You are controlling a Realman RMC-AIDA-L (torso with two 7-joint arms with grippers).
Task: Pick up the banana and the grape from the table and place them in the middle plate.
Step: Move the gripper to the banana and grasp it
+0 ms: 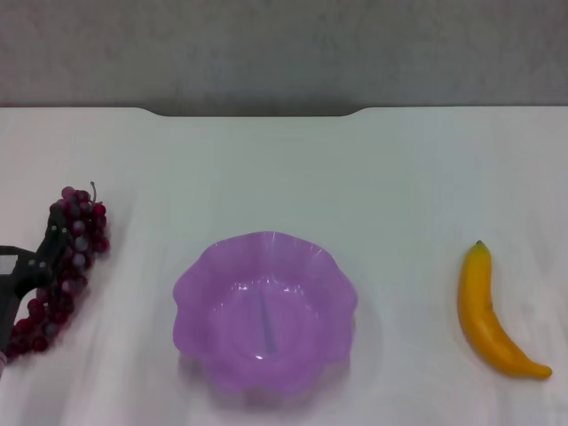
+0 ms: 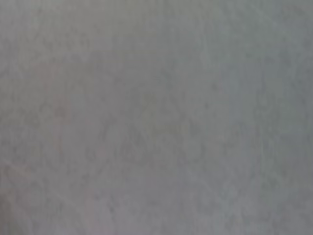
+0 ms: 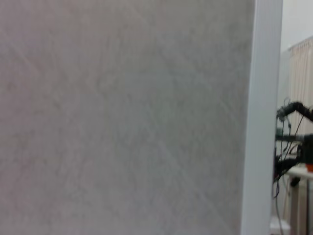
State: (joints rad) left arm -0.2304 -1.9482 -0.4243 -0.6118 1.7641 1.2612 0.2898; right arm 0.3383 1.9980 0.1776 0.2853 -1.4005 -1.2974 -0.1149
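Observation:
My right gripper moves to the yellow banana next and closes around the banana's middle (image 1: 482,320), at the spot where it bends.
The grape (image 1: 69,266), a long dark red-purple bunch, lies on the white table (image 1: 284,169) at the left in the head view. My left gripper (image 1: 53,235), black, comes in from the left edge and sits over the middle of the bunch, not touching it. The purple scalloped middle plate (image 1: 191,297) stands empty at the front centre. The yellow banana (image 1: 488,311) lies at the right, its dark tip pointing away from me. My right gripper is out of view. The left wrist view shows only a blurred grey surface.
The table's far edge has a notch (image 1: 257,113) with a grey wall behind. The right wrist view shows a grey wall (image 3: 122,117), a white post (image 3: 261,117) and distant black equipment (image 3: 293,142).

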